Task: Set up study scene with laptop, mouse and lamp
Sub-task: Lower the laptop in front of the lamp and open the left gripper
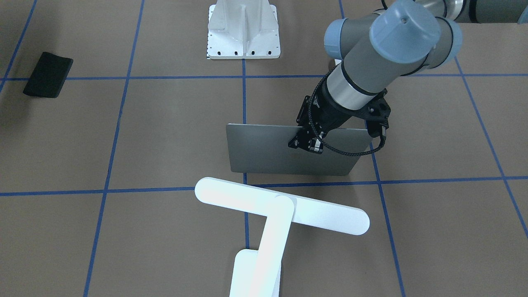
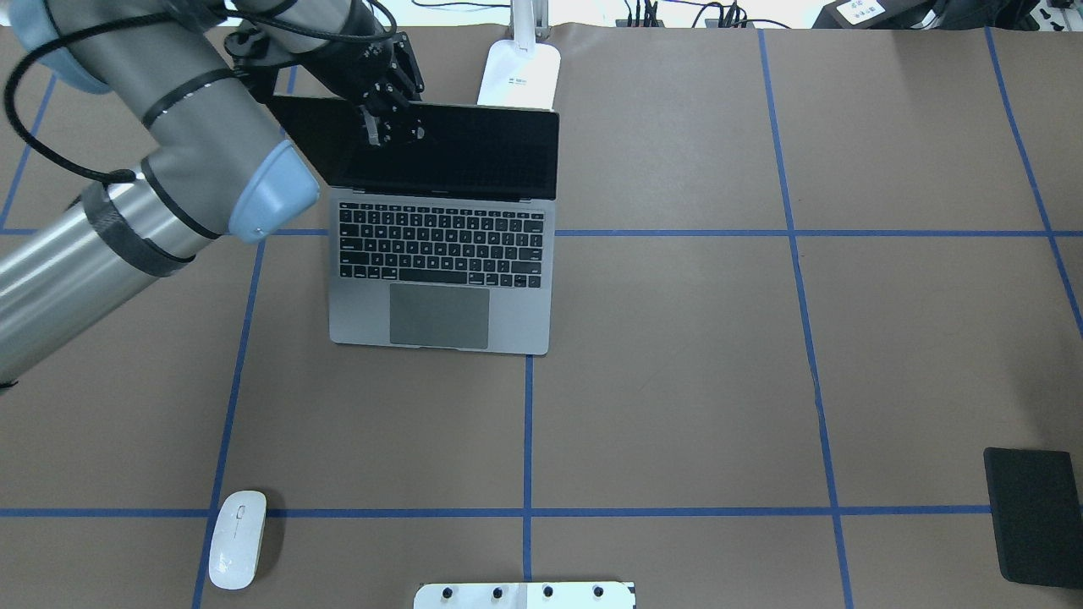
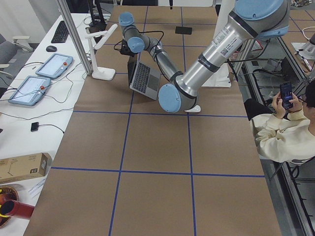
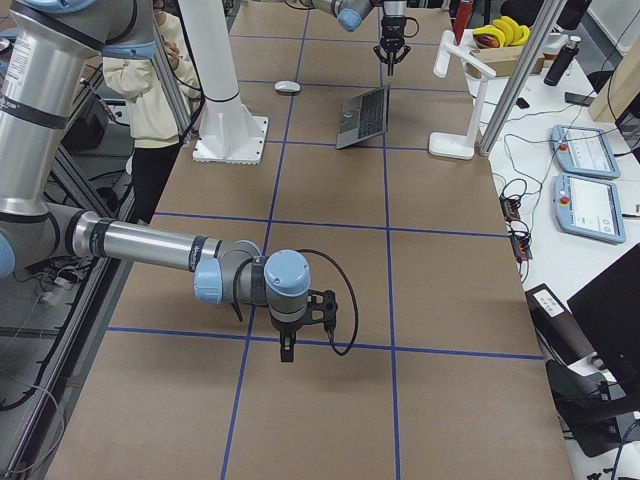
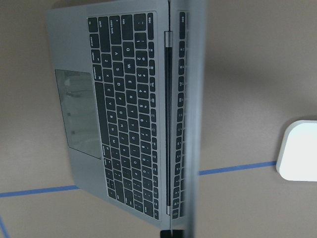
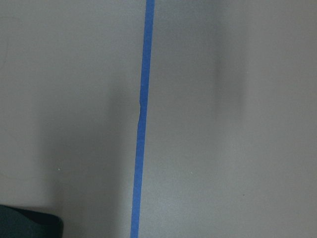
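My left gripper needs to release the laptop on the table (image 1: 261,210) (image 5: 230,136) under the long head of the white lamp, near the lamp's base.
The laptop (image 2: 440,279) stands open left of the table's centre, with a dark screen, dark keys and a trackpad; its grey lid back (image 1: 288,150) faces the front camera. My left gripper (image 2: 389,118) sits at the lid's top edge, shut on it, and the edge runs down the middle of the left wrist view (image 5: 193,119). The white mouse (image 2: 237,550) lies near the robot's side, left of the laptop. The white lamp (image 1: 280,205) stands behind the laptop, its base (image 2: 519,74) at the far edge. My right gripper (image 4: 288,345) hangs low over bare table far off; I cannot tell whether it is open or shut.
A flat black pad (image 2: 1032,516) lies at the near right. The white ribbed pedestal (image 1: 243,31) stands at the robot's side. A seated person (image 3: 285,128) is beside the table. Tablets and cables lie past the far edge (image 4: 585,150).
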Action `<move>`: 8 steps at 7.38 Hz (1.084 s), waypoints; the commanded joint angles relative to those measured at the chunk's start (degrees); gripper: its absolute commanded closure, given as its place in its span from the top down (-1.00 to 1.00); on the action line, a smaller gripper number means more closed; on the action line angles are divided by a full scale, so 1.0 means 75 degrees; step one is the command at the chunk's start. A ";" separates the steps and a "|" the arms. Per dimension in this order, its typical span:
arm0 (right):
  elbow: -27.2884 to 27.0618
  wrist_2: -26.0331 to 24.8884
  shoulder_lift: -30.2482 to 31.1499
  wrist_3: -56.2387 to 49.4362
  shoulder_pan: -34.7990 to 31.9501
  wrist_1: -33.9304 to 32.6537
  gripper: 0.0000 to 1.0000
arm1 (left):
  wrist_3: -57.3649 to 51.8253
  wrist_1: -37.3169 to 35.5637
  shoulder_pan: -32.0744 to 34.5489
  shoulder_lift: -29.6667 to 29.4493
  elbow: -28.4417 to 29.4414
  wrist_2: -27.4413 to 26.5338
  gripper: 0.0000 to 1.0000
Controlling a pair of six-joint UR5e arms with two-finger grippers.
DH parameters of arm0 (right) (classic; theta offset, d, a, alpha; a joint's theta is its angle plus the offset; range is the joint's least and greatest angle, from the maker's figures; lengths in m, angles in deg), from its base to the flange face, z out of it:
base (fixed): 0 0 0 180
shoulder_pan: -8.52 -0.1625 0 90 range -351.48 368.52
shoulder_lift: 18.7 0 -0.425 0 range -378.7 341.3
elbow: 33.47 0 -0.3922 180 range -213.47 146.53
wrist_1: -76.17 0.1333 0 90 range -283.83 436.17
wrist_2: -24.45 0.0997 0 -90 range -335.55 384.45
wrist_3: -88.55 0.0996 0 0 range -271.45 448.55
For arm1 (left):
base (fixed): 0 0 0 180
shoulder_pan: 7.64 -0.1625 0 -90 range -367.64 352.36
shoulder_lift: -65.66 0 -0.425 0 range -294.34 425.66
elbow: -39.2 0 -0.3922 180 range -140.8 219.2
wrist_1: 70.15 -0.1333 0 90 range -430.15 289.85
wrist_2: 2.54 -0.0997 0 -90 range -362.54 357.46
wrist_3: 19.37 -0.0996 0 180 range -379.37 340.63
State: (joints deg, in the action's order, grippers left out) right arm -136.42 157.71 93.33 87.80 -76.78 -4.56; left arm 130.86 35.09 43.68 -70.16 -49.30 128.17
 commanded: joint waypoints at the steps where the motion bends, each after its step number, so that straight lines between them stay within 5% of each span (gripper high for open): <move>1: -0.0019 0.0020 0.0016 -0.0075 -0.0005 -0.0017 1.00 | 0.0360 0.0906 -0.0535 -0.0043 0.0305 -0.1283 -1.00; 8: -0.0030 0.0043 0.0027 -0.0075 -0.0017 -0.0029 1.00 | 0.0360 0.2897 -0.0913 -0.0967 0.2679 -0.3292 -1.00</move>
State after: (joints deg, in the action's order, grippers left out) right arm -136.59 158.07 93.54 87.23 -76.91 -4.77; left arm 133.63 53.68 37.20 -76.10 -32.96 105.57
